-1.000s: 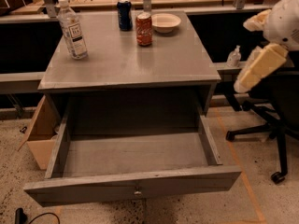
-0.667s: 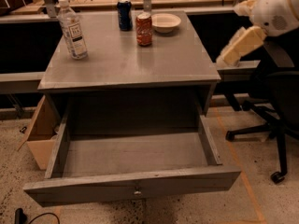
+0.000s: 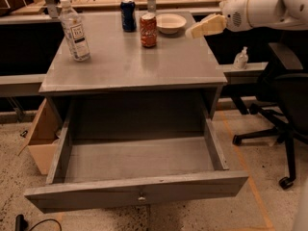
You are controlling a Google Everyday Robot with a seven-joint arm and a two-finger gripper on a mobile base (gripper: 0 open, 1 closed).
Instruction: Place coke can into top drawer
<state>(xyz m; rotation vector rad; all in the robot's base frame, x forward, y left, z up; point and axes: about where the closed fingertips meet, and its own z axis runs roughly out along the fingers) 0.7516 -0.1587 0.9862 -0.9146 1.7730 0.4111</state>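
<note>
My gripper is going to close around the middle of the coke can (image 3: 148, 29), between the dark blue can and the white bowl.
The coke can (image 3: 148, 30) stands upright on the grey cabinet top (image 3: 130, 61), near its back edge, between a dark blue can and a white bowl. The top drawer (image 3: 137, 170) is pulled wide open below, its inside bare, with a small metal knob (image 3: 141, 197) on its front panel. My gripper (image 3: 195, 31) reaches in from the upper right on a white arm and hovers over the cabinet's back right corner, to the right of the bowl and apart from the coke can.
A dark blue can (image 3: 128, 15) and a white bowl (image 3: 171, 23) flank the coke can. A clear plastic bottle (image 3: 74, 30) stands at the left. A cardboard box (image 3: 43, 138) sits left of the drawer, an office chair (image 3: 284, 105) to the right.
The arm has swung back and to the left, from beside the cabinet's right edge to above its back right corner. The cans, bottle, bowl and drawer have not moved.
</note>
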